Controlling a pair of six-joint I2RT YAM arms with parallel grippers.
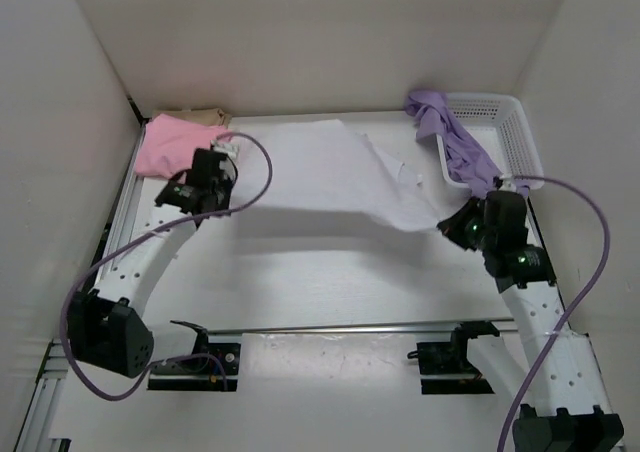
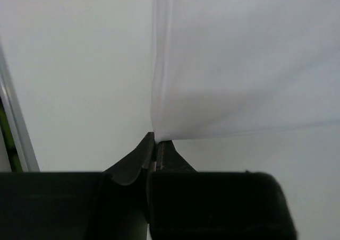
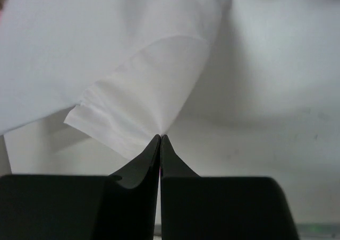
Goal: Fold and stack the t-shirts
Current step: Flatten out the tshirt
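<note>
Next, my left gripper lets go of the white t-shirt's corner over the open table (image 1: 214, 229) between that gripper's own arm and the shirt's shadow.
The white t-shirt (image 1: 330, 172) hangs stretched between both grippers above the table, its far part resting on the surface. My left gripper (image 1: 232, 204) is shut on its left corner (image 2: 159, 131). My right gripper (image 1: 445, 224) is shut on its right corner, seen in the right wrist view as the shirt (image 3: 143, 102). The pink t-shirt (image 1: 165, 144) lies folded at the far left on top of the tan-beige t-shirt (image 1: 205, 117). The lavender t-shirt (image 1: 455, 137) spills out of the basket at the far right.
A white plastic mesh basket (image 1: 510, 132) stands at the far right corner. White walls (image 1: 60, 122) close in the table on the left, back and right. A metal rail (image 1: 350, 327) runs across near the arm bases.
</note>
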